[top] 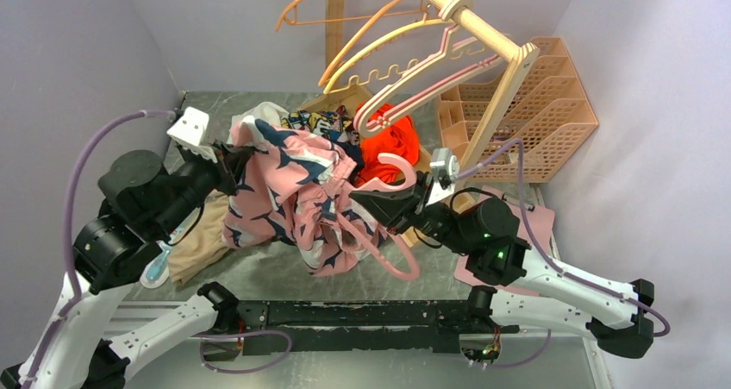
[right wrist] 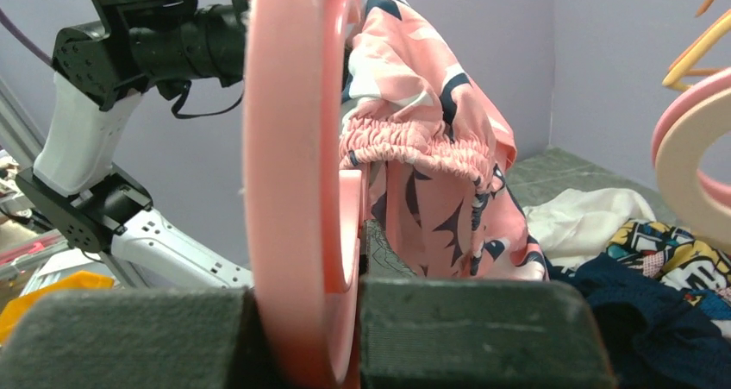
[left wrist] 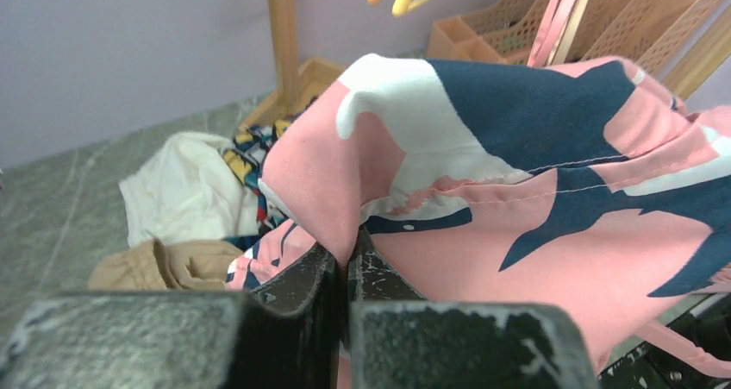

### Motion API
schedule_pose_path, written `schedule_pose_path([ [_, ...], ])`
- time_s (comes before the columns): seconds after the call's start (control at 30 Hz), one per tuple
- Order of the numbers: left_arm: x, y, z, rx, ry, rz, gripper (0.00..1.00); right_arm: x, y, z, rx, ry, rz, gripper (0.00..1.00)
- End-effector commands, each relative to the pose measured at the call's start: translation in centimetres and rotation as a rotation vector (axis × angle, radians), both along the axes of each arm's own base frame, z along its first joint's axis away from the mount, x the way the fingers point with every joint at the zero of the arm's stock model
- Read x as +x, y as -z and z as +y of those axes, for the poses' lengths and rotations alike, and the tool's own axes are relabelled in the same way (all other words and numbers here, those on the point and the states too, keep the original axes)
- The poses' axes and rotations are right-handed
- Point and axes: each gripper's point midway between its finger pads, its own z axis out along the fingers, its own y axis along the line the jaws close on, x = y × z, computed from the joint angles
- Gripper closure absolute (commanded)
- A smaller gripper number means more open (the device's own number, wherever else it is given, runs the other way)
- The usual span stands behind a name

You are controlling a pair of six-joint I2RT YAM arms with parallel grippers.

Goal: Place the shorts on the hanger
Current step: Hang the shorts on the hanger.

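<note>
I see my left gripper pinching a fold of the shorts far from the waistband, so I will open it and take the gathered waistband (right wrist: 418, 145) beside the pink hanger.
The pink shorts (top: 289, 191) with a navy-and-white whale print hang bunched in mid-air between the arms. My left gripper (top: 226, 160) is shut on a fold of their fabric at the left; in the left wrist view the cloth (left wrist: 534, 182) is pinched between the jaws of that gripper (left wrist: 345, 264). My right gripper (top: 366, 199) is shut on the pink hanger (top: 390, 172) near its hook. One hanger arm (top: 388, 255) curves down out of the shorts. In the right wrist view the hanger (right wrist: 297, 147) fills the jaws, with the gathered waistband (right wrist: 414, 143) just behind it.
A wooden rack (top: 470, 18) at the back holds orange, yellow and pink hangers. A peach lattice basket (top: 534, 104) stands at the right. A plain orange-red garment (top: 392, 139), white cloth (left wrist: 185, 186), a tan garment (top: 194, 251) and a dark navy garment (right wrist: 655, 320) lie on the table.
</note>
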Motion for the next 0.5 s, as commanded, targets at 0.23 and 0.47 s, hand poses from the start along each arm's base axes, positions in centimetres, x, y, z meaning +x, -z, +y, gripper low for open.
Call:
schedule_pose_path([
  [0.23, -3.6, -15.0, 3.7, -0.14, -0.031, -0.424, 0.93, -2.3, -3.1, -0.9, -0.045, -0.082, -0.104, 1.0],
  [0.47, -2.4, -13.5, 0.3, -0.091, 0.091, -0.355, 0.93, -3.5, -3.8, 0.2, -0.033, -0.166, -0.12, 1.0],
])
